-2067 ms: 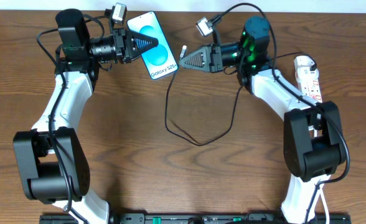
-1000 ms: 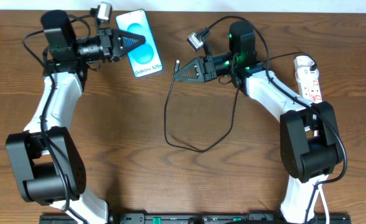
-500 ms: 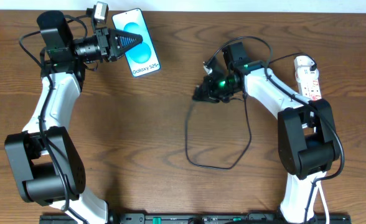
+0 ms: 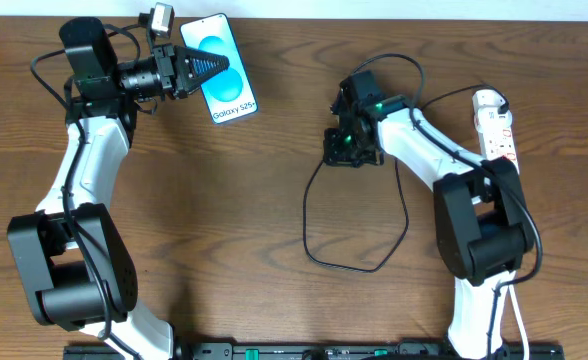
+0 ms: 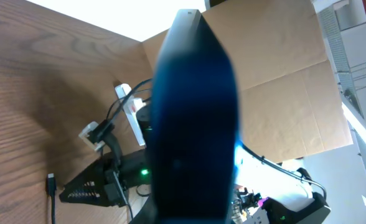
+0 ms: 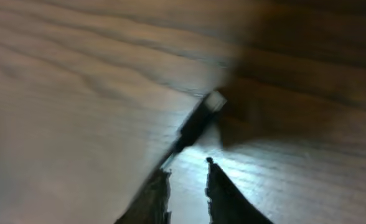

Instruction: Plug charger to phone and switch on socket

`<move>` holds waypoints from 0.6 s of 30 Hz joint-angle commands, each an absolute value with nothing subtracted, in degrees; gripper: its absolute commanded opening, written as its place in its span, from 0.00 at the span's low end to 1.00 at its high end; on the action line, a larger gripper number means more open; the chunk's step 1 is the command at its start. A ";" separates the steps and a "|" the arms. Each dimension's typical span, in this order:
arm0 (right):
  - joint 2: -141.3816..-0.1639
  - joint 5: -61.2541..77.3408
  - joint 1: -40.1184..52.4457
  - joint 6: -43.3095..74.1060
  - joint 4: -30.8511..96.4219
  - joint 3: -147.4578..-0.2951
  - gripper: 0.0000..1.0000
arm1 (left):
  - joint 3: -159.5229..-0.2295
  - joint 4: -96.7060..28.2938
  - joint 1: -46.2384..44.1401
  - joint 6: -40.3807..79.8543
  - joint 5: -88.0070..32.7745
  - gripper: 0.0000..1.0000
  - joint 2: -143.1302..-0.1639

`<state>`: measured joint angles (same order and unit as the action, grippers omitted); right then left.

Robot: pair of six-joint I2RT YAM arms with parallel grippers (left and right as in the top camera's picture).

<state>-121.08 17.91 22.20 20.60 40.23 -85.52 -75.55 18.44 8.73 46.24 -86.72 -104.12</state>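
The plug of the charger sits at an angle in front of my right gripper with its cable next to one finger, so I should open wider and close on the plug's black body [image 6: 195, 126].
The phone [image 4: 230, 96], blue screen up, is held by the middle of its left edge by my left gripper [image 4: 217, 67], which is shut on it at the far left of the table. In the left wrist view the phone [image 5: 195, 124] is a dark blur filling the middle. My right gripper [image 4: 336, 152] points down at the table at centre right. Its fingers [image 6: 186, 186] stand slightly apart with bare wood between them. The charger's small black plug [image 6: 201, 118] lies just ahead of the left finger. The black cable [image 4: 354, 268] loops towards the front. The socket [image 4: 496, 125] lies at the far right.
The white power strip also shows in the left wrist view [image 5: 132, 111], in front of a brown cardboard wall [image 5: 276, 81]. The table's far edge runs just behind the phone. The right arm's own wire arcs above its wrist.
My right gripper swung right, away from the phone, and tipped down to the table, dragging the cable loop rightwards. My left gripper moved the phone slightly left, then held still.
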 commanded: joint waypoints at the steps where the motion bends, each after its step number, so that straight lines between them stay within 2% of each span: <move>1: -121.97 16.23 22.33 22.24 39.42 -86.54 0.32 | -75.83 18.96 8.71 44.99 -87.88 0.08 -102.98; 4: -122.02 17.10 22.35 24.86 39.38 -86.52 0.42 | -75.83 18.96 8.71 44.99 -87.88 0.07 -102.98; 9: -122.06 19.70 22.94 29.78 38.57 -86.43 0.46 | -75.83 18.96 8.71 44.99 -87.88 0.07 -102.98; 14: -122.08 20.58 23.92 34.24 38.54 -86.21 0.45 | -75.83 18.96 8.71 45.01 -87.90 0.07 -102.98; 18: -123.02 19.92 24.86 36.84 37.54 -85.32 0.40 | -75.83 18.96 8.71 45.01 -87.90 0.07 -102.98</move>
<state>-121.78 19.73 23.94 32.64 38.28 -85.49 -75.55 18.44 8.73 46.24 -86.72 -104.12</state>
